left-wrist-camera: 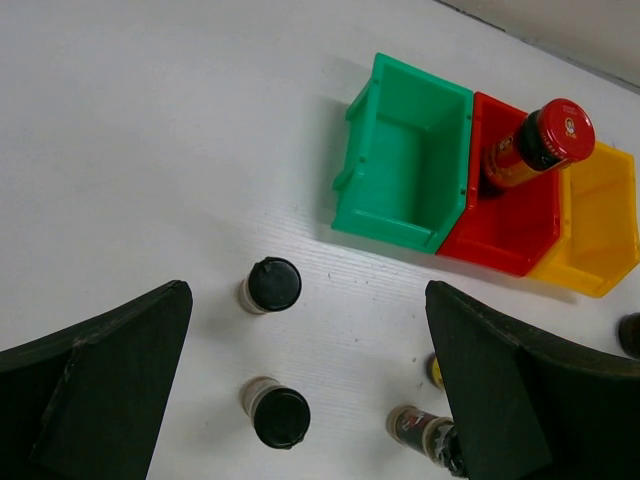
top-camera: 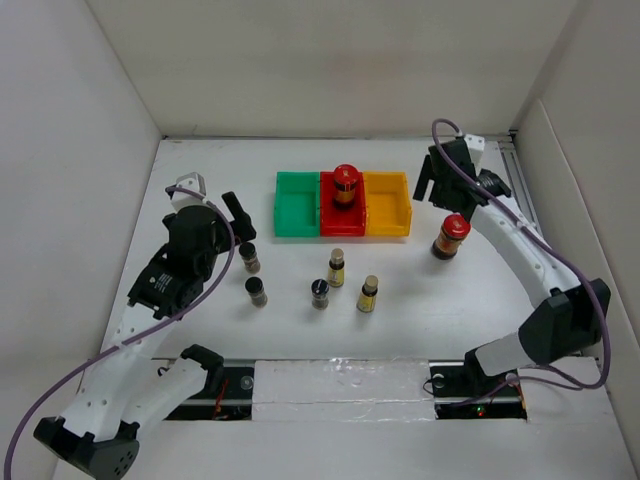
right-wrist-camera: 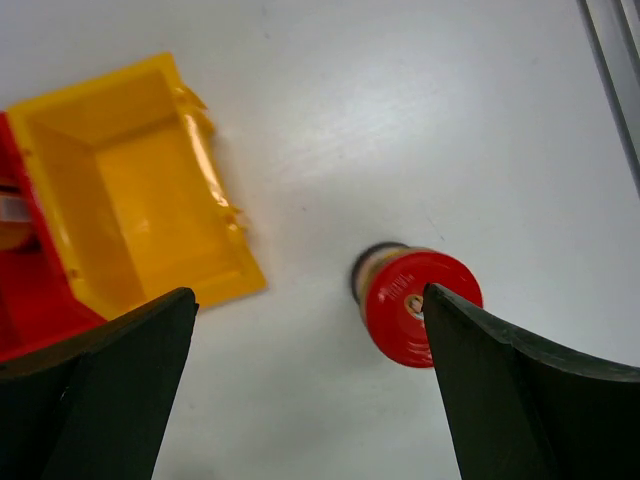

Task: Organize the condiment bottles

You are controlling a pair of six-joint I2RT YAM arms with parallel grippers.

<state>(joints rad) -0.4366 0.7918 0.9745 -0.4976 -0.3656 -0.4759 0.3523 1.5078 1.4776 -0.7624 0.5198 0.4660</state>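
Next, I close my right gripper on the upper part [top-camera: 454, 231] [right-wrist-camera: 408, 302] of the jar with the red cap that stands on the table beside the yellow bin.
One red-capped jar [top-camera: 345, 185] stands in the red bin [top-camera: 345, 220]; it also shows in the left wrist view [left-wrist-camera: 540, 145]. The other red-capped jar [top-camera: 451, 236] stands on the table right of the bins, just below my open, empty right gripper [top-camera: 438, 190]. In the right wrist view this jar [right-wrist-camera: 415, 305] sits by the right finger [right-wrist-camera: 530, 400]. Three black-capped bottles [top-camera: 249, 257], [top-camera: 256, 291], [top-camera: 320, 293] and two yellow-labelled ones [top-camera: 336, 267], [top-camera: 368, 294] stand in front of the bins. My left gripper [top-camera: 232, 218] is open and empty above the two left black-capped bottles [left-wrist-camera: 272, 285], [left-wrist-camera: 278, 415].
The green bin [top-camera: 295, 205] and the yellow bin [top-camera: 387, 203] flank the red one and hold nothing. White walls enclose the table on three sides. A metal rail [top-camera: 515, 170] runs along the far right edge.
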